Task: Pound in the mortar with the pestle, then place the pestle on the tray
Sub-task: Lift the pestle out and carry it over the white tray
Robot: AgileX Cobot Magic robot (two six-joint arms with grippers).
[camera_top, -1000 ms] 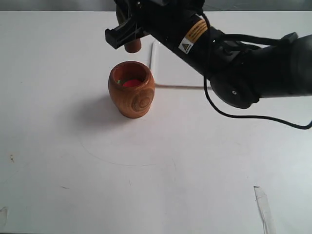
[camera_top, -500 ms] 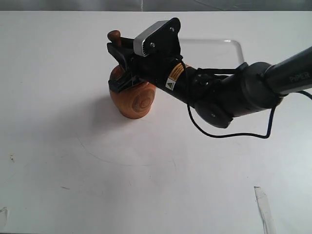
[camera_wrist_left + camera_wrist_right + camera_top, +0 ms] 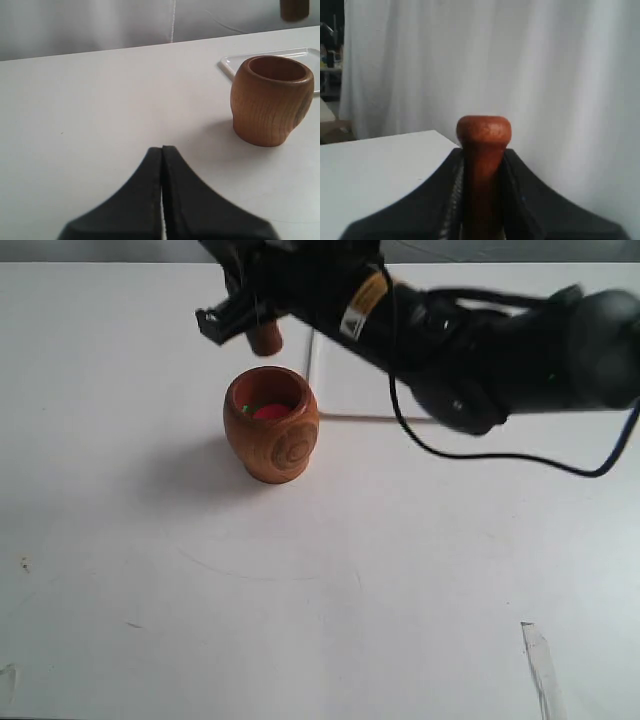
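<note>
My right gripper is to put the pestle down. It will lay it slantwise across the middle of the white tray (image 3: 418,365) behind the mortar.
The orange-brown wooden mortar (image 3: 271,423) stands on the white table, red and green bits showing inside; the left wrist view shows the mortar (image 3: 272,100) upright too. My right gripper (image 3: 243,312) hangs above and behind it, shut on the reddish-brown pestle (image 3: 265,337), whose thick end pokes out below the fingers, clear of the mortar's rim. In the right wrist view the pestle's knob (image 3: 483,131) sticks up between the fingers of the right gripper (image 3: 482,157). The white tray (image 3: 352,380) lies right behind the mortar, mostly covered by the arm. My left gripper (image 3: 162,149) is shut and empty, away from the mortar.
The tray's corner (image 3: 235,61) shows behind the mortar in the left wrist view. A clear strip (image 3: 540,665) lies near the table's front right. White curtain hangs behind the table. The right arm and its cable (image 3: 480,455) span the back right of the table.
Half a second ago the pestle was down in the mortar; now the right gripper has lifted it out and back above the rim, as it was one second ago.
</note>
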